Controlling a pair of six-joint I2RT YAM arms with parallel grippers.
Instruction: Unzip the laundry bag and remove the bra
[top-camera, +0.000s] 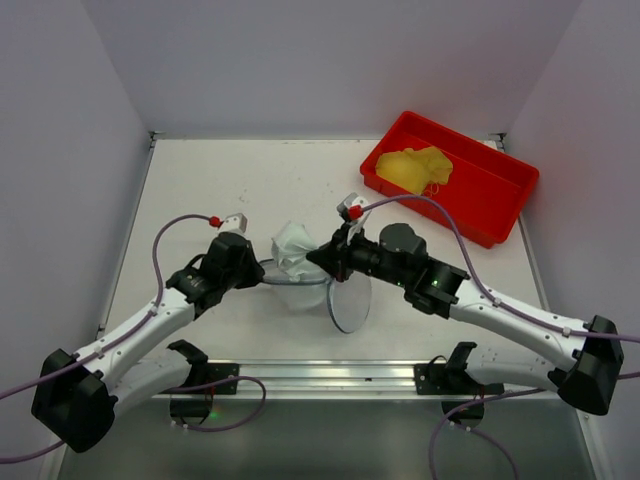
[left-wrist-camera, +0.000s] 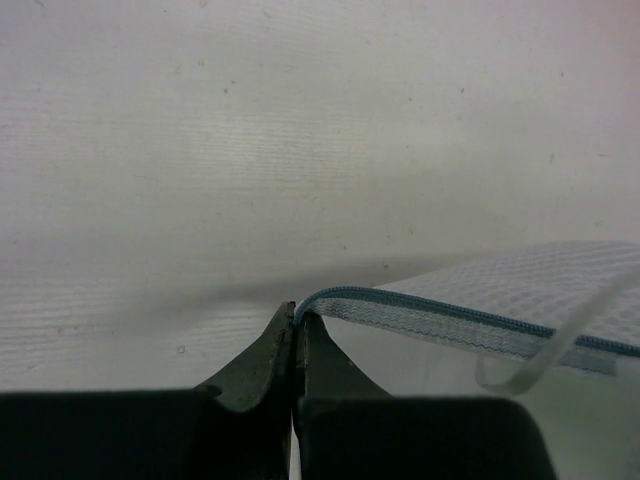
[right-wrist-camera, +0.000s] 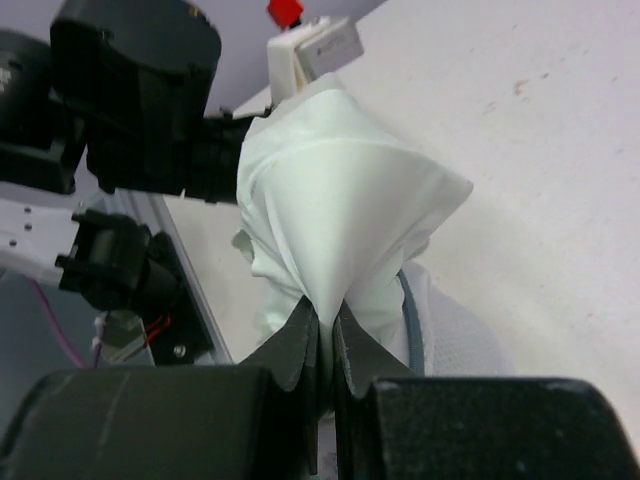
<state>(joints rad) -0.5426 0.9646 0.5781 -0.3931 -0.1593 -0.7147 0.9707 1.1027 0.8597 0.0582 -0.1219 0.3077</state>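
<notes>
I will release the pale white bra, now bunched up above the laundry bag, with my right gripper on the red tray's bottom beside the yellow garment (top-camera: 470, 197).
The laundry bag (top-camera: 300, 290), a round translucent white mesh case with a blue-grey rim zipper (left-wrist-camera: 460, 318), lies open at the table's middle; one half (top-camera: 350, 300) hangs to the right. My left gripper (top-camera: 262, 272) is shut on the bag's zipper rim, as the left wrist view (left-wrist-camera: 296, 318) shows. My right gripper (top-camera: 318, 255) is shut on the pale white bra (top-camera: 295, 245) and holds it bunched up above the bag. The right wrist view shows the bra (right-wrist-camera: 340, 215) pinched between the fingers (right-wrist-camera: 325, 325), with mesh (right-wrist-camera: 450, 335) below.
A red plastic tray (top-camera: 500, 185) stands at the back right, holding a yellow garment (top-camera: 418, 168). The left arm's wrist (right-wrist-camera: 140, 100) is close beside the bra. A metal rail (top-camera: 320, 375) runs along the near edge.
</notes>
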